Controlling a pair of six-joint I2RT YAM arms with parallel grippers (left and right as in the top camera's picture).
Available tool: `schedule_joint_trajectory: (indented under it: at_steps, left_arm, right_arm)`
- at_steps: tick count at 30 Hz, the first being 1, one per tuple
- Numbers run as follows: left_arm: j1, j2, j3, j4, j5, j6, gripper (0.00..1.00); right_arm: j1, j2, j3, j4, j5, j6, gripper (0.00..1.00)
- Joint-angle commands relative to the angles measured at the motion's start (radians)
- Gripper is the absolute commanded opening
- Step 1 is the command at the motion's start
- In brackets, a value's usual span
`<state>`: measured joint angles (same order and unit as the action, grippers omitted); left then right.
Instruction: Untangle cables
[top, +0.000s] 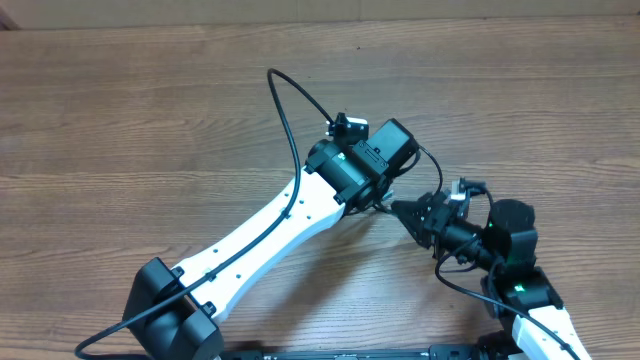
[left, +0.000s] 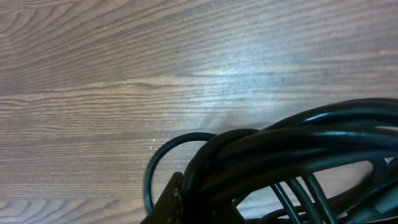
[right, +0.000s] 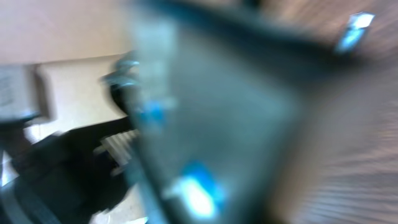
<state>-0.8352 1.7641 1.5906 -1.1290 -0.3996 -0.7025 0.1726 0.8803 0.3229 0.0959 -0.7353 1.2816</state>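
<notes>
My left gripper needs to let go of the bunched loops on the bare wood (top: 284, 214) beneath its own white forearm.
The cables (left: 292, 146) show in the left wrist view as a thick bundle of black cords looping across the lower right, just over the wood. My left gripper (left: 205, 208) is shut on that bundle, and one dark finger (left: 169, 200) presses against its left side. From overhead the left gripper (top: 372, 198) points down at the table's middle and hides most of the bundle; only a few thin strands (top: 380, 206) stick out. My right gripper (top: 400, 210) is shut, its tip right at those strands. Whether it holds one is hidden. The right wrist view is a close blur.
The wooden table (top: 150, 130) stretches to the left and back. The left arm's own camera cable (top: 287, 115) arches up over the table. The two wrists stand very close together. The right arm's base (top: 530, 300) is at the front right.
</notes>
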Motion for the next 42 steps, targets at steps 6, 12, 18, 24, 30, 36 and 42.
schedule_joint_trajectory:
  at_steps: [6,12,18,24,30,36,42]
  left_arm:
    - [0.003,-0.008,0.027,0.083,0.114,0.035,0.04]
    - [0.003,-0.008,0.028,0.167,0.365,0.153,0.04]
    - [0.003,-0.008,0.028,0.21,0.678,0.349,0.04]
    - [0.003,-0.008,0.028,0.274,0.954,0.469,0.04]
    - [0.005,-0.008,0.028,0.325,1.178,0.53,0.04]
    - [0.005,-0.008,0.028,0.356,1.499,0.716,0.04]
    - [0.025,-0.008,0.028,0.354,1.479,0.722,0.04]
  right_arm:
    - [0.007,0.001,0.1,0.003,-0.002,-0.022,0.04]
    - [0.007,0.003,0.1,-0.015,0.057,-0.018,0.04]
    - [0.007,0.008,0.1,-0.024,0.127,0.0,0.04]
    - [0.007,0.008,0.099,-0.077,0.226,0.0,0.04]
    - [0.007,0.008,0.099,-0.225,0.341,-0.001,0.04]
    - [0.007,0.008,0.099,-0.244,0.38,-0.034,0.04]
    - [0.007,0.007,0.099,-0.27,0.378,-0.035,0.07]
